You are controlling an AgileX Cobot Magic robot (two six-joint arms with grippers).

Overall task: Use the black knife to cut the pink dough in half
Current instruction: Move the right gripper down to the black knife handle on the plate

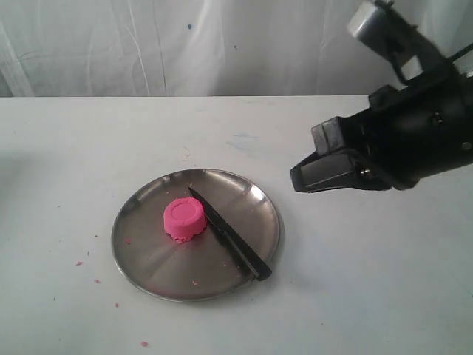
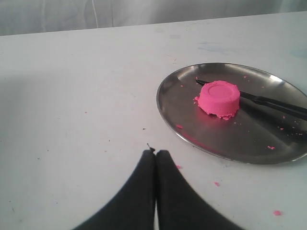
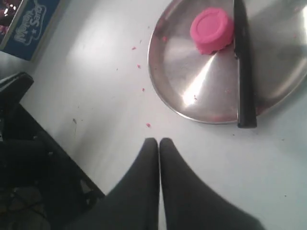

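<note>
Next, my right gripper goes to the middle of the handle (image 1: 244, 252) (image 3: 246, 91) of the black knife on the steel plate and closes there.
The pink dough (image 1: 183, 218) is one whole round puck on the left half of a steel plate (image 1: 148, 251). The black knife (image 1: 229, 237) lies flat on the plate just right of the dough, with its tip at the back and its handle over the front right rim. The left wrist view shows my left gripper (image 2: 156, 152) shut and empty over bare table, well short of the plate (image 2: 249, 139) and the dough (image 2: 219, 98). My right gripper (image 3: 159, 140) is also shut and empty, held above the table off the plate's rim near the knife (image 3: 243, 72) handle.
The right arm (image 1: 399, 140) hangs high at the right of the exterior view. Small pink crumbs (image 1: 79, 263) dot the table left of and in front of the plate. A blue box (image 3: 29, 24) and dark equipment (image 3: 29, 167) lie past the table edge.
</note>
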